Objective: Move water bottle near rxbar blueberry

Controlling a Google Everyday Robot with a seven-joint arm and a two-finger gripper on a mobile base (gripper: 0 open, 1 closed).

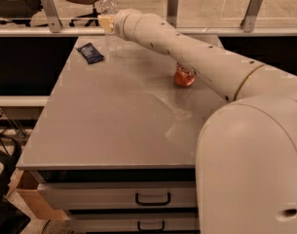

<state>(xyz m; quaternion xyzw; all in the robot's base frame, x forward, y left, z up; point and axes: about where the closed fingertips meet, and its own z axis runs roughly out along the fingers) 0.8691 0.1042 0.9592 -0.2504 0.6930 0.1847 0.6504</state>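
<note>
My gripper is to set the water bottle on the grey table (115, 55) beside the rxbar blueberry, on the red soda can's side. It will let go of the bottle there. The bottle is now upright near the rxbar blueberry.
The water bottle (109, 13), clear with a white cap, stands upright at the far left of the grey table (119, 126). My gripper (108, 23) sits at the end of the long white arm and is shut on the bottle's middle. The bottle's base is at the table surface; I cannot tell whether it touches. The rxbar blueberry (90, 52), a flat dark blue bar, lies on the table just left of and in front of the bottle, a short gap away.
A red object sits at the right middle of the table, partly hidden behind my arm. A glass rail with metal posts (173, 6) runs behind the table. Drawers (153, 199) sit under the front edge.
</note>
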